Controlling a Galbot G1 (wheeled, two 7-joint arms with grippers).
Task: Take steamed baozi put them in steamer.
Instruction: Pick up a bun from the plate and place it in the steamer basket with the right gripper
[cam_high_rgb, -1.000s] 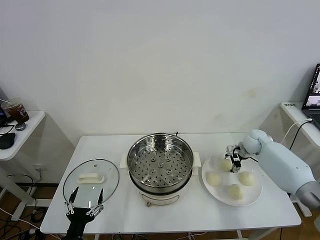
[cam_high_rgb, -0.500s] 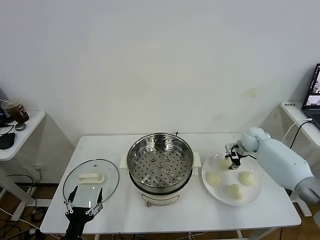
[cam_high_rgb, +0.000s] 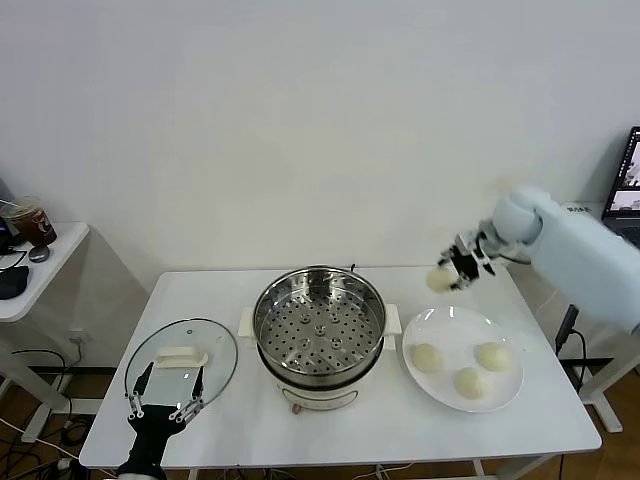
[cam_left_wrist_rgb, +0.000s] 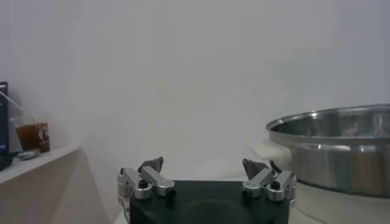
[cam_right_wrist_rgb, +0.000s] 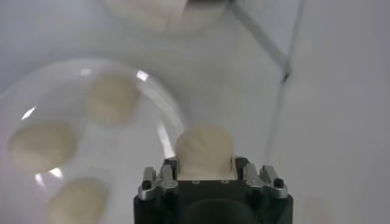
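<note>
My right gripper is to put down the baozi. It will release it on the back part of the steamer's perforated tray (cam_high_rgb: 314, 300), behind the middle of that tray.
My right gripper (cam_high_rgb: 452, 272) hangs above the far edge of the plate, shut on one cream-white baozi (cam_high_rgb: 440, 279). In the right wrist view that baozi (cam_right_wrist_rgb: 204, 148) fills the gap between the fingers. Three more baozi (cam_high_rgb: 427, 357) (cam_high_rgb: 492, 355) (cam_high_rgb: 469, 381) lie on the white plate (cam_high_rgb: 455, 335) below. The steamer (cam_high_rgb: 320, 325), a shiny steel pot with a perforated tray, stands at the table's middle with nothing on the tray. My left gripper (cam_high_rgb: 165, 396) is parked, open, at the front left by the lid, and its wrist view shows the steamer wall (cam_left_wrist_rgb: 335, 152).
A round glass lid (cam_high_rgb: 182, 358) with a white handle lies left of the steamer. A side table with a brown drink cup (cam_high_rgb: 30, 220) stands at far left. A laptop (cam_high_rgb: 630, 180) on a desk is at the right edge.
My right gripper has risen from the plate with one baozi in it, leaving three on the plate. The left arm has hardly moved.
</note>
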